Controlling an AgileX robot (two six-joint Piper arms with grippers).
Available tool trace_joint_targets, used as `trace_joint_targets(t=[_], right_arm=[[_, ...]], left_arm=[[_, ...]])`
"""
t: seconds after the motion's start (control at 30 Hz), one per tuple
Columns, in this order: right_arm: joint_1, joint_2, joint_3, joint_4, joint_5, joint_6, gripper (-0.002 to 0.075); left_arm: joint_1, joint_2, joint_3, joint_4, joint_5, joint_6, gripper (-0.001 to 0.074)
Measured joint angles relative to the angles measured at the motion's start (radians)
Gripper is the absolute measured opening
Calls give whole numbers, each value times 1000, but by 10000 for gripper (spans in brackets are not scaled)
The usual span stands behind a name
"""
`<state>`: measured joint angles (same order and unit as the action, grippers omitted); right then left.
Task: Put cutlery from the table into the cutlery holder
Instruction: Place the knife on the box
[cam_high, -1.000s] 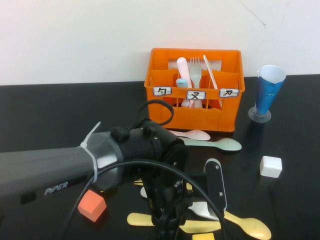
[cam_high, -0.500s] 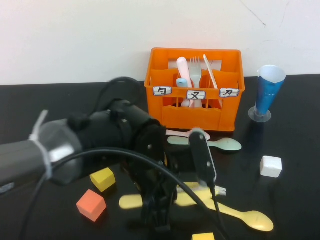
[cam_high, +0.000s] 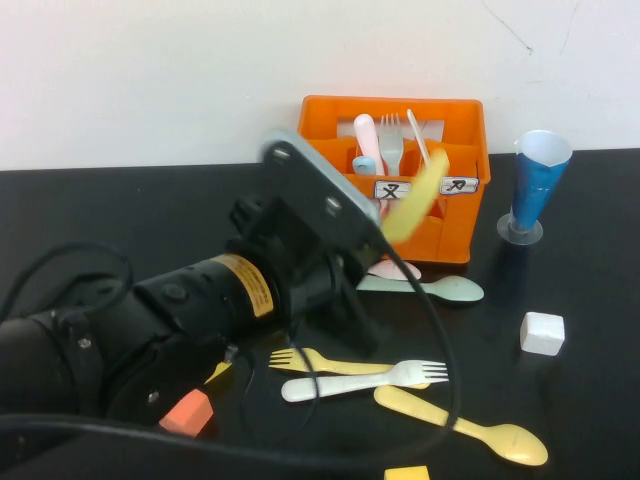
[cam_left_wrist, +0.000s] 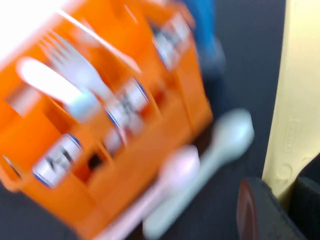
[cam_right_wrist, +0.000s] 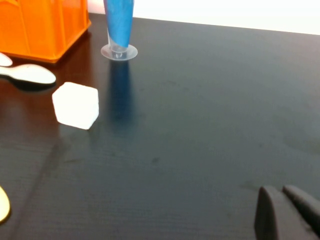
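The left gripper I have will release the pale yellow cutlery piece in the orange holder's compartment (cam_high: 472, 159) (cam_left_wrist: 166, 16) that is nearest the blue cone cup.
My left gripper (cam_left_wrist: 287, 197) is shut on a pale yellow cutlery piece (cam_high: 415, 195) and holds it tilted in the air, just in front of the orange cutlery holder (cam_high: 450, 225). The holder contains a pink piece, a mint fork and a white knife. On the black table (cam_high: 590, 400) lie a pink spoon (cam_high: 392, 269), a mint spoon (cam_high: 440, 289), a yellow fork (cam_high: 330, 362), a white fork (cam_high: 365, 378) and a yellow spoon (cam_high: 470, 427). My right gripper (cam_right_wrist: 285, 215) is shut and empty, low over bare table to the right, out of the high view.
A blue cone cup (cam_high: 537, 185) stands right of the holder. A white cube (cam_high: 541, 332) lies at the right. An orange cube (cam_high: 185, 412) and a yellow cube (cam_high: 405, 473) lie near the front edge. My left arm hides the table's left front.
My left arm has risen from the cutlery pile at the front and swung up towards the holder, carrying the pale yellow piece. The forks under it now show.
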<state>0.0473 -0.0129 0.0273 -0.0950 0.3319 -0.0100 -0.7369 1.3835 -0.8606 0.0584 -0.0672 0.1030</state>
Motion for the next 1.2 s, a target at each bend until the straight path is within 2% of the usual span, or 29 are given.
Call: trace_joint_targets(t=[0.13,0.23,0.33,0.4,0.67,0.83,1.03,1.2], right_arm=[[0,0,0,0,0,0,-3],[0,0,0,0,0,0,-3],[0,0,0,0,0,0,-3],[0,0,0,0,0,0,-3],[0,0,0,0,0,0,-3],[0,0,0,0,0,0,-3],[0,0,0,0,0,0,-3],[0,0,0,0,0,0,-3]], left_arm=[[31,49,23,2,-302,-191,92],[45,119,20,2,-525,-249,92],[56,207,-21,6,-684,-265,92],[63,269,-67,6,-729,-267,92],[72,470,-323,6,-750,-339,92],[72,569,-450,11,-708,-316,95],[72,665,-539,9,-649,-274,185],[72,697,-547,5,-593,-265,239]])
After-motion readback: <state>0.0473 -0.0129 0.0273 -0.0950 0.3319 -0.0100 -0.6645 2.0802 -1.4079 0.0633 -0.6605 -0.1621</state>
